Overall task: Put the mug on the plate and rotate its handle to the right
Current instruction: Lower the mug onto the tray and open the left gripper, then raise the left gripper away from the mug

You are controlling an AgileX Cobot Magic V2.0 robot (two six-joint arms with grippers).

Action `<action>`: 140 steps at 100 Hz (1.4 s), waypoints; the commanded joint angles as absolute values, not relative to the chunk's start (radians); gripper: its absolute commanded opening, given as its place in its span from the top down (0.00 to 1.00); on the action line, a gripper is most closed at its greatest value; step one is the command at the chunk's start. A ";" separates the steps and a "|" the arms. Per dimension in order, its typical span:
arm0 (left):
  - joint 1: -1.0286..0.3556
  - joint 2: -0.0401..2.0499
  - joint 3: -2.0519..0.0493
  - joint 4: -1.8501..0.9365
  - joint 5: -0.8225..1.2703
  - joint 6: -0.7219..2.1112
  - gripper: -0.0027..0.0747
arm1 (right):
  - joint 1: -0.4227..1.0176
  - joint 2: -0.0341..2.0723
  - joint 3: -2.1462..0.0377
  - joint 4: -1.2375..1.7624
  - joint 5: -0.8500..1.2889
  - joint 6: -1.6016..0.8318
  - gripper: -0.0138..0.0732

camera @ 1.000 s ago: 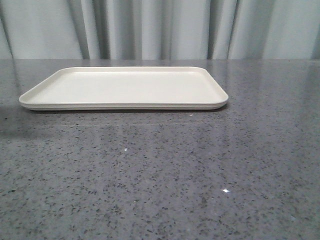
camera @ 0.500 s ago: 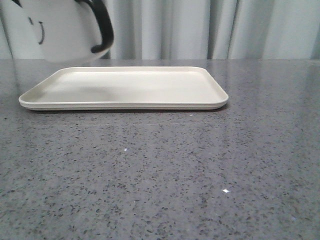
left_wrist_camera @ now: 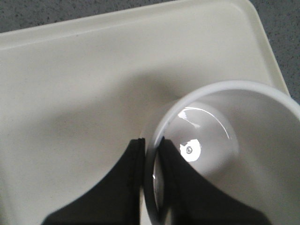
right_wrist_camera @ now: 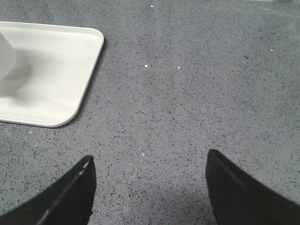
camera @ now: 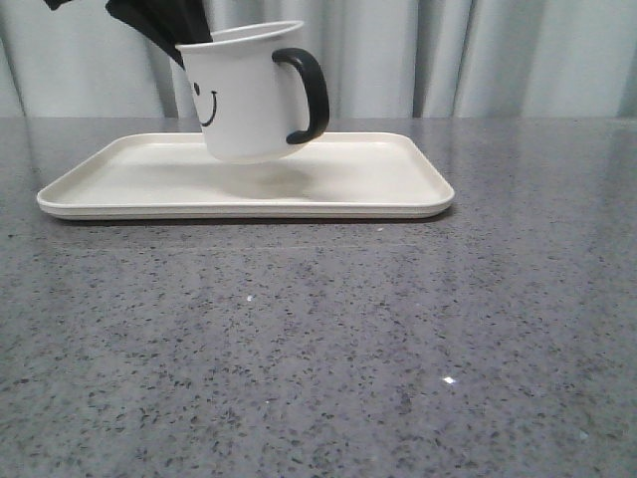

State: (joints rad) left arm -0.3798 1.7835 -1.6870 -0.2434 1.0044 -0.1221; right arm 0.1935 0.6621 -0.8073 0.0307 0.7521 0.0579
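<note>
The robot's left gripper should set the white mug down just inside the middle of the cream plate's front edge (camera: 267, 193).
The white mug (camera: 244, 100) with a black smiley face hangs tilted just above the cream plate (camera: 358, 184), over its middle. Its black handle (camera: 309, 95) points right in the front view. My left gripper (camera: 184, 35) is shut on the mug's rim, one finger inside and one outside, as the left wrist view (left_wrist_camera: 151, 145) shows over the mug (left_wrist_camera: 243, 154) and the plate (left_wrist_camera: 70, 84). My right gripper (right_wrist_camera: 147, 161) is open and empty above the bare table, right of the plate's corner (right_wrist_camera: 56, 70). The mug's edge (right_wrist_camera: 5, 58) shows there.
The grey speckled table (camera: 398, 329) stretches in front of and to the right of the plate. A pale curtain (camera: 478, 55) hangs behind the table's far edge.
The mug came into view from the upper left, then moved right and down to hang low over the plate's middle. The plate has not moved.
</note>
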 commanded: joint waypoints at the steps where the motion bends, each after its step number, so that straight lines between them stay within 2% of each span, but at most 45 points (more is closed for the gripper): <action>1: -0.386 1.750 -1.726 -0.262 0.990 -0.127 0.99 | 0.186 0.666 -0.841 0.030 0.696 0.052 0.26; 78: -0.435 1.794 -1.726 -0.227 1.002 -0.127 0.97 | 0.186 0.666 -0.841 0.030 0.701 0.052 0.26; 85: -0.435 1.794 -1.726 -0.227 1.002 -0.127 0.90 | 0.186 0.666 -0.841 0.030 0.701 0.052 0.26; 92: -0.435 1.794 -1.726 -0.227 1.002 -0.118 0.78 | 0.186 0.666 -0.841 0.030 0.701 0.052 0.26; 109: -0.435 1.794 -1.726 -0.227 1.006 -0.102 0.38 | 0.186 0.666 -0.841 0.030 0.701 0.052 0.26; 116: -0.435 1.794 -1.726 -0.227 0.997 -0.102 0.27 | 0.186 0.666 -0.841 0.030 0.701 0.052 0.26; 123: -0.435 1.794 -1.727 -0.227 0.986 -0.102 0.23 | 0.186 0.666 -0.841 0.030 0.701 0.052 0.26; 140: -0.435 1.770 -1.729 -0.227 0.927 -0.102 0.23 | 0.186 0.666 -0.841 0.030 0.702 0.052 0.26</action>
State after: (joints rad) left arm -0.4290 1.8434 -1.6988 -0.2143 1.0002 -0.1035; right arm 0.1935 0.6621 -0.8073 0.0307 0.7601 0.0575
